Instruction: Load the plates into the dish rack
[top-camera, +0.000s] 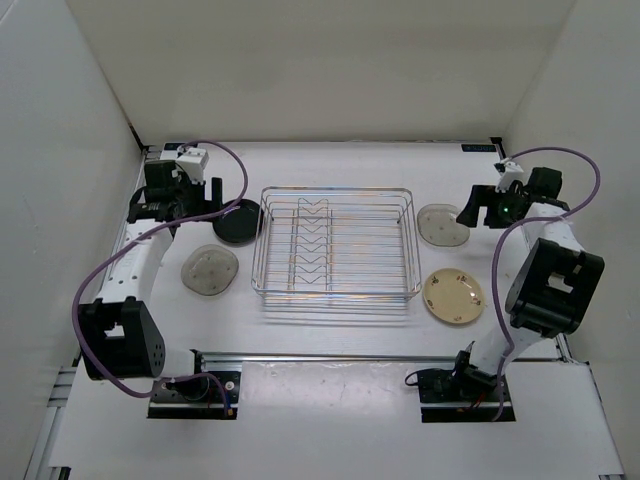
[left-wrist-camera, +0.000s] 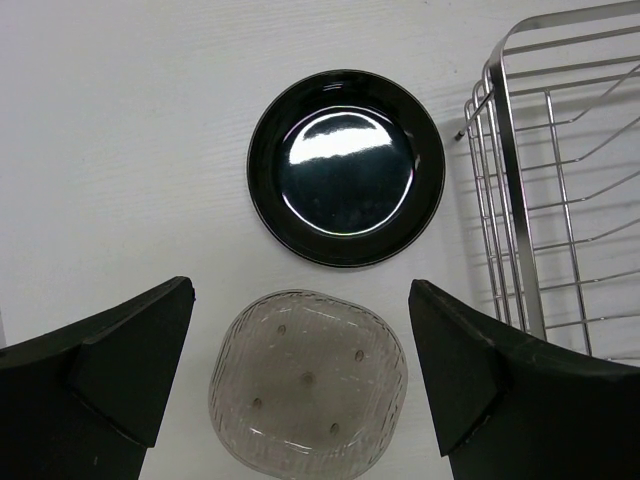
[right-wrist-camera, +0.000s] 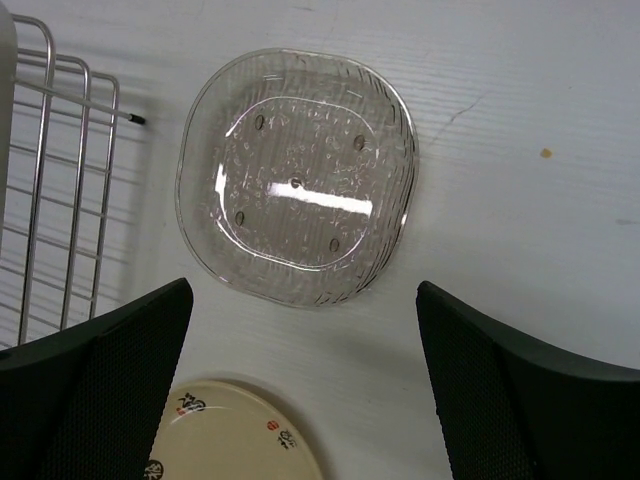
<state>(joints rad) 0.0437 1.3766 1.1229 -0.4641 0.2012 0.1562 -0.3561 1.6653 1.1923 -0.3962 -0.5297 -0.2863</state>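
Observation:
The robot's right gripper should close on the rim of the clear glass plate (top-camera: 468, 232) (right-wrist-camera: 403, 224) behind the cream-yellow plate, on the side of the glass plate away from the rack.
The chrome wire dish rack (top-camera: 335, 245) stands empty at the table's middle. A glossy black plate (top-camera: 238, 222) lies against its left side, with a clear glass plate (top-camera: 209, 270) in front of it. Right of the rack lie a second clear glass plate (top-camera: 442, 224) and a cream-yellow plate (top-camera: 454, 297). No white plate shows. My left gripper (top-camera: 212, 196) hovers open above the black plate (left-wrist-camera: 345, 165) and the glass plate (left-wrist-camera: 308, 385). My right gripper (top-camera: 468, 212) hovers open above the right glass plate (right-wrist-camera: 295, 175), with the cream plate (right-wrist-camera: 235, 435) below.
White walls close in the table on the left, back and right. The rack's edge shows in the left wrist view (left-wrist-camera: 505, 150) and in the right wrist view (right-wrist-camera: 60, 60). A metal rail (top-camera: 350, 357) runs along the near edge by the arm bases.

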